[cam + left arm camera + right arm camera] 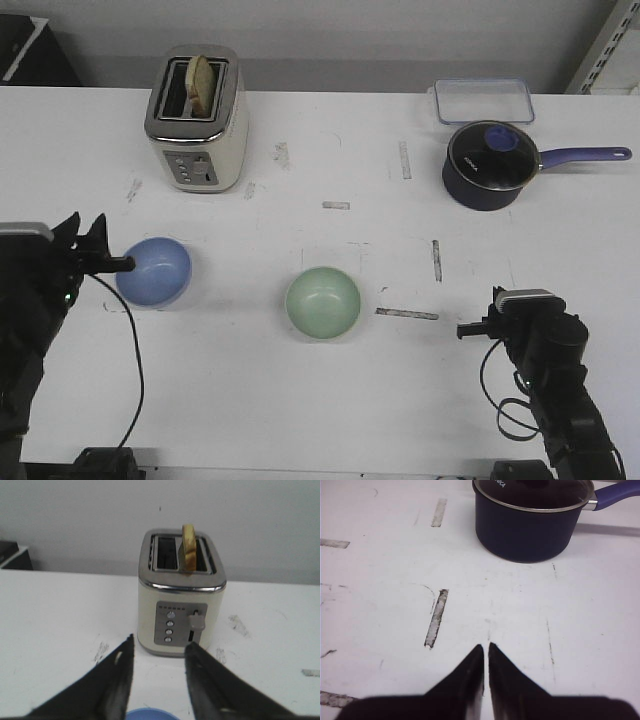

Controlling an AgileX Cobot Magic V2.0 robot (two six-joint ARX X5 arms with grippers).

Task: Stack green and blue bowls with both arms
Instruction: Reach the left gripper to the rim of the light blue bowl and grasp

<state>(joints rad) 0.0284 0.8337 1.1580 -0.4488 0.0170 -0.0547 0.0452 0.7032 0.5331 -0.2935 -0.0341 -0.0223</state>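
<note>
My left gripper next grips the blue bowl by its rim's outer side [120, 278], farthest from the green bowl.
The light blue bowl [155, 271] sits upright on the white table at the left. The pale green bowl [323, 302] sits upright near the middle, apart from the blue one. My left gripper [113, 261] is open and empty well above the blue bowl. In the left wrist view the gripper [159, 647] has its fingers spread, with the blue bowl's rim [150, 714] showing low between them. My right gripper [466, 329] is shut and empty, to the right of the green bowl and well apart from it. In the right wrist view the right gripper [485, 647] hangs over bare table.
A cream toaster [196, 118] with a slice of bread stands at the back left, also in the left wrist view [180, 595]. A dark navy saucepan [487, 166] with a glass lid and a clear lidded box [481, 100] stand at the back right. Tape marks dot the table.
</note>
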